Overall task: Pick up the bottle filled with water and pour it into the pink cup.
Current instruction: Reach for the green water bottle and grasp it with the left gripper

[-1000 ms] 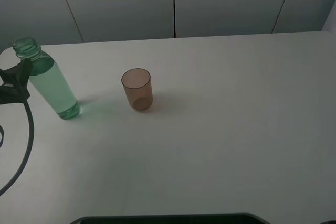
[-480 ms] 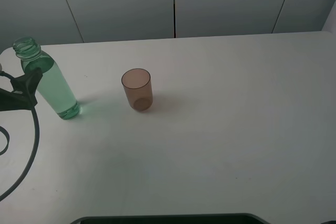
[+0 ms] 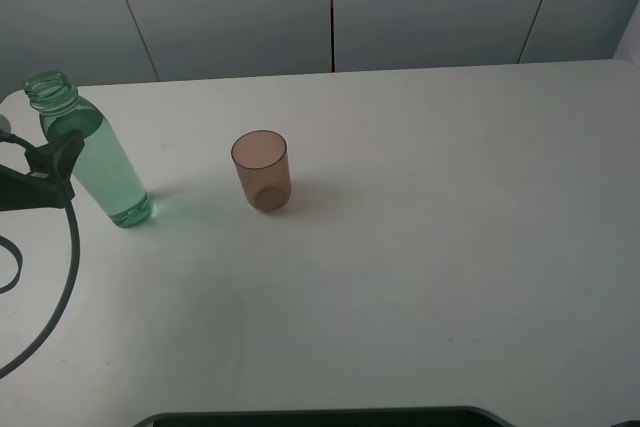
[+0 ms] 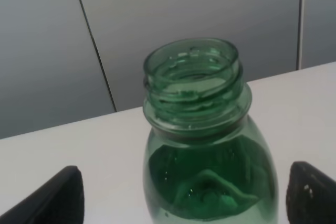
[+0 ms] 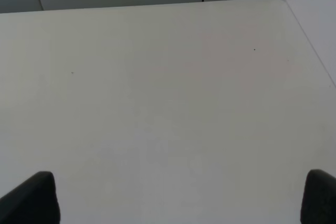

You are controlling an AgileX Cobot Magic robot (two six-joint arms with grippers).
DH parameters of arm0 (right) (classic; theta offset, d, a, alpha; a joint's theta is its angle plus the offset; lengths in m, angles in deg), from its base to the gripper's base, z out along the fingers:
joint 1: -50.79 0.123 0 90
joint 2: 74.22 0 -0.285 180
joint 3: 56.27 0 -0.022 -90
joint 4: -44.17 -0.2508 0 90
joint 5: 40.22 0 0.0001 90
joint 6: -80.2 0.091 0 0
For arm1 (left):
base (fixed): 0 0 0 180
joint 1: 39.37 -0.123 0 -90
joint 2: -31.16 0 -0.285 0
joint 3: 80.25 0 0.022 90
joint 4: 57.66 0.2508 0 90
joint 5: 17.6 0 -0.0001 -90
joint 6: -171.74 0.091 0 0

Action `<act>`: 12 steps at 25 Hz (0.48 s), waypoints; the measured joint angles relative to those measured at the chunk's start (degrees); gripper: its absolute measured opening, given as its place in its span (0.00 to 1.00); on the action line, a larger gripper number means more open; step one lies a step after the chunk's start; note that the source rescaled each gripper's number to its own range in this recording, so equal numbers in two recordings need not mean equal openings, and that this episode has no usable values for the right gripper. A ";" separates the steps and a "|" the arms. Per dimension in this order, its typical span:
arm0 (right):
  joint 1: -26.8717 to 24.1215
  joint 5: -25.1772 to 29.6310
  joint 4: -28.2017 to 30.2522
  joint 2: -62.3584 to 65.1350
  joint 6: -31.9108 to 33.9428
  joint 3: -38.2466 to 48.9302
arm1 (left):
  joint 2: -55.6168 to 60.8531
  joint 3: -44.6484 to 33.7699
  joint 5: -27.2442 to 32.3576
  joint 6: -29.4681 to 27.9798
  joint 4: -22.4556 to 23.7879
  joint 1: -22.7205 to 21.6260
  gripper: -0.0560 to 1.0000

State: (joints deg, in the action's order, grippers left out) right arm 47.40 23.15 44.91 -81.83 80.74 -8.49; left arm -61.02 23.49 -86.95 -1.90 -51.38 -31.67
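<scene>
The robot's left gripper needs to close around the middle of the green bottle's body (image 3: 97,154) (image 4: 213,213), well below the bottle's neck.
The bottle (image 3: 95,162) is tall, green-tinted and uncapped, holds water, and stands upright at the far left of the white table (image 3: 420,247). My left gripper (image 3: 60,162) is open at the bottle's left side, at upper-body height. In the left wrist view the bottle (image 4: 197,129) stands between the two dark fingertips (image 4: 52,200), apart from both. The pink cup (image 3: 262,169) stands upright and empty to the right of the bottle. My right gripper (image 5: 176,200) is open over bare table; it does not show in the exterior view.
A black cable (image 3: 60,287) loops from the left arm over the table's left front. A dark edge (image 3: 320,415) runs along the table's front. Grey wall panels (image 3: 330,7) stand behind the table.
My left gripper has moved right, closer around the bottle. The bottle and the cup have not moved.
</scene>
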 joint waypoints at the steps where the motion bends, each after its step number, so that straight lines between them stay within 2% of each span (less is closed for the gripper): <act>1: 0.00 0.00 0.00 0.00 0.00 0.00 | -0.48 0.00 0.00 0.00 0.00 0.00 0.97; 12: 0.00 0.00 0.00 0.00 0.11 0.00 | -3.69 1.54 0.00 0.00 1.28 0.00 0.97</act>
State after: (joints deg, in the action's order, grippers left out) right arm 47.40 23.15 44.91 -81.83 80.85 -8.49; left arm -64.71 25.03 -86.95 -1.90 -50.10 -31.67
